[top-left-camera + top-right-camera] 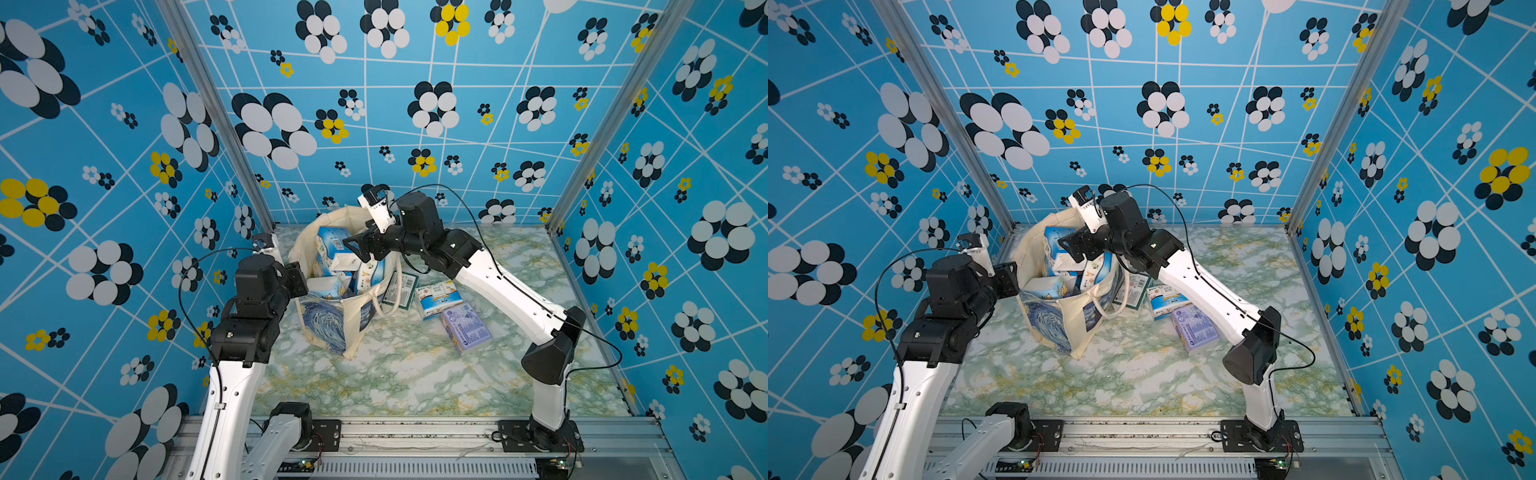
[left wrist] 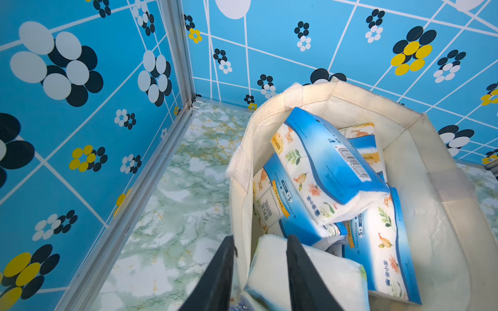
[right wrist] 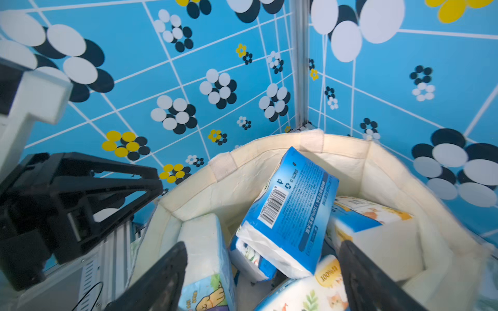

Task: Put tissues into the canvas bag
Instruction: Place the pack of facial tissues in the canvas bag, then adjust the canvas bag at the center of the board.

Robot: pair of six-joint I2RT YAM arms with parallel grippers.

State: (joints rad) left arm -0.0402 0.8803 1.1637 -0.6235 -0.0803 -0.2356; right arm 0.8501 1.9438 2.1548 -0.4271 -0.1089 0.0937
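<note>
Tissues are piled crooked up to the bag's rim. My left gripper and my right gripper will hold opposite sides of the bag's rim (image 2: 237, 223) and lift to settle them.
The canvas bag (image 1: 332, 328) (image 1: 1042, 316) stands open at the back left of the table, with several tissues (image 1: 332, 241) (image 2: 323, 167) (image 3: 291, 210) piled inside. On the table right of it lie a blue-and-white pack (image 1: 438, 299) (image 1: 1165, 299), a lavender pack (image 1: 465, 328) (image 1: 1196, 328) and a green-labelled pack (image 1: 401, 291). My left gripper (image 1: 297, 276) (image 2: 261, 238) sits at the bag's near-left rim. Its jaws are narrowed but apart, one finger outside the wall and one inside over a white pack. My right gripper (image 1: 361, 245) (image 3: 262, 243) hangs wide open over the bag's mouth, holding nothing.
Patterned blue walls and aluminium posts (image 1: 216, 124) close in the left, back and right sides. A cream handle (image 1: 384, 299) of the bag droops onto the marbled table (image 1: 395, 374). The right forearm (image 1: 498, 286) crosses above the loose packs. A metal rail (image 1: 415, 432) runs along the front.
</note>
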